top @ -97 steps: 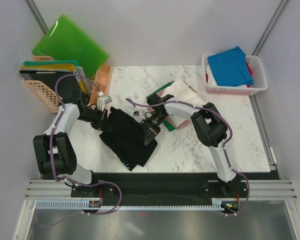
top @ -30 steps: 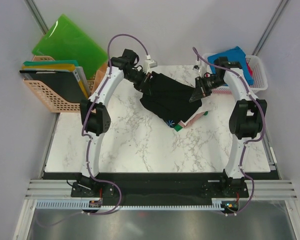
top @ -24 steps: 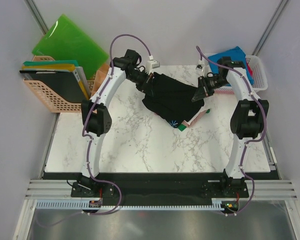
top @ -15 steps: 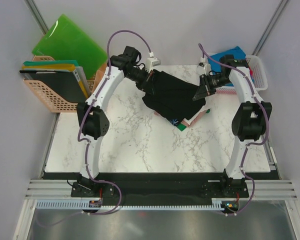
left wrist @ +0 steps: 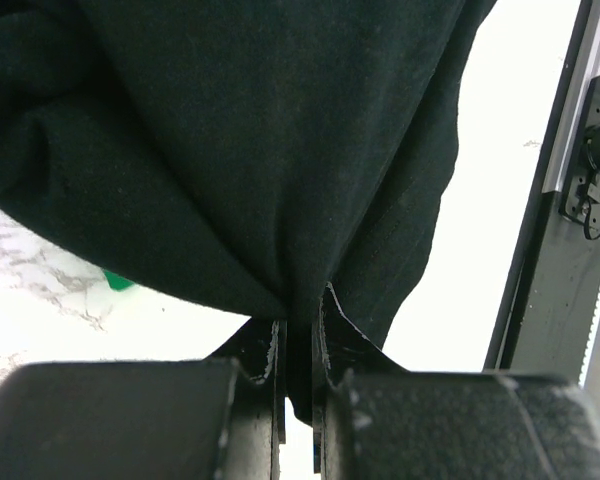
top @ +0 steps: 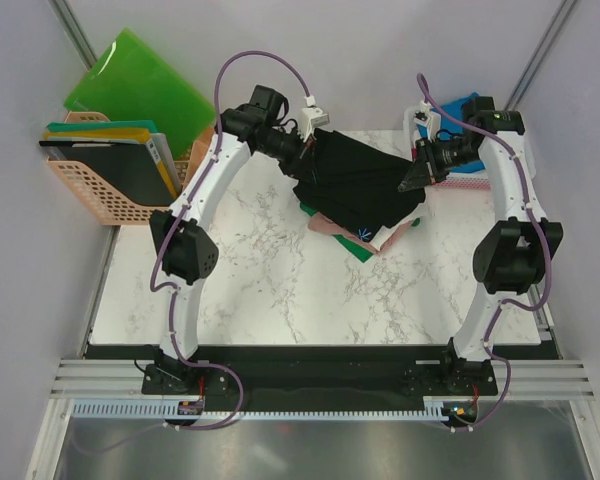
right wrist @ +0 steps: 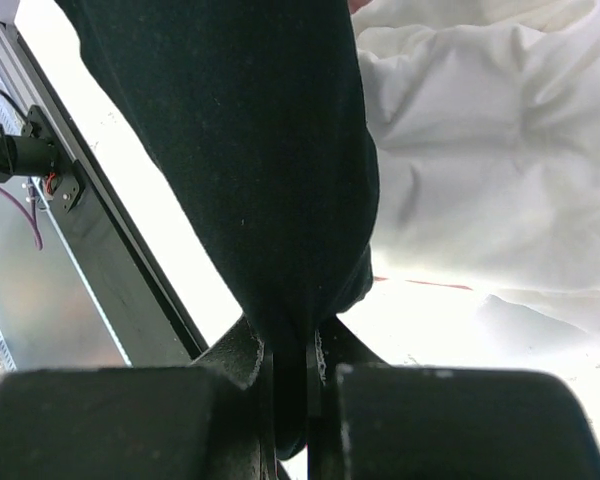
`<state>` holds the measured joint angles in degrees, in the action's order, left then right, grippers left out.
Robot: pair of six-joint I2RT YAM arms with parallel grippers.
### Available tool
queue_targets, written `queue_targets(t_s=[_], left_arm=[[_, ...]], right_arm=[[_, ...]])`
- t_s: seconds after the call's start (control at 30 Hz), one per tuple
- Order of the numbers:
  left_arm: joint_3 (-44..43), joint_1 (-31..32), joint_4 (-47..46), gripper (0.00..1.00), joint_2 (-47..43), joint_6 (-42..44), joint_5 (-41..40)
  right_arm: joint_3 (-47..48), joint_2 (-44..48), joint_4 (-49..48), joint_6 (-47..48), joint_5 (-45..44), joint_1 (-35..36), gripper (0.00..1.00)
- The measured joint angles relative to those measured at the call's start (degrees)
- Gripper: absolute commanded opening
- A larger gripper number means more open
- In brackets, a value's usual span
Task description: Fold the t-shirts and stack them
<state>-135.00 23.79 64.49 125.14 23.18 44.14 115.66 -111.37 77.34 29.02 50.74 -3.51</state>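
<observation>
Next, I let go of the black t-shirt with my left gripper, leaving it on top of the pile with pink, white and green layers (top: 387, 188).
The black t-shirt (top: 360, 185) hangs stretched between my two grippers at the back of the table. My left gripper (top: 306, 152) is shut on its left edge, and the left wrist view shows black cloth (left wrist: 260, 150) pinched between the jaws (left wrist: 298, 345). My right gripper (top: 413, 178) is shut on its right edge, with the cloth (right wrist: 260, 150) caught in its jaws (right wrist: 291, 375). Below the shirt lies a pile with pink (top: 325, 226), white (top: 392, 234) and green (top: 362, 250) layers; the white t-shirt (right wrist: 480, 150) fills the upper right of the right wrist view. A blue t-shirt (top: 462, 104) lies at the back right.
An orange basket (top: 80, 185) holding upright boards stands at the left, and a bright green board (top: 140, 85) leans behind it. A small peach tray (top: 208, 150) sits beside them. The white basket (top: 470, 170) at the back right is partly hidden by my right arm.
Both grippers have carried the black t-shirt up, to the right and back, holding it over the pile. More of the pink layer shows on the left.
</observation>
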Motion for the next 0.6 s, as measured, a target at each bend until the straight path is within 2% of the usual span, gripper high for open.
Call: queue_targets(t_s=[0.6], left_arm=[[-1.9, 0.9, -4.1, 0.02, 8.0, 0.0, 1.5]], right_arm=[[0.0, -4.9, 0.9, 2.3, -0.2, -3.1, 0.0]])
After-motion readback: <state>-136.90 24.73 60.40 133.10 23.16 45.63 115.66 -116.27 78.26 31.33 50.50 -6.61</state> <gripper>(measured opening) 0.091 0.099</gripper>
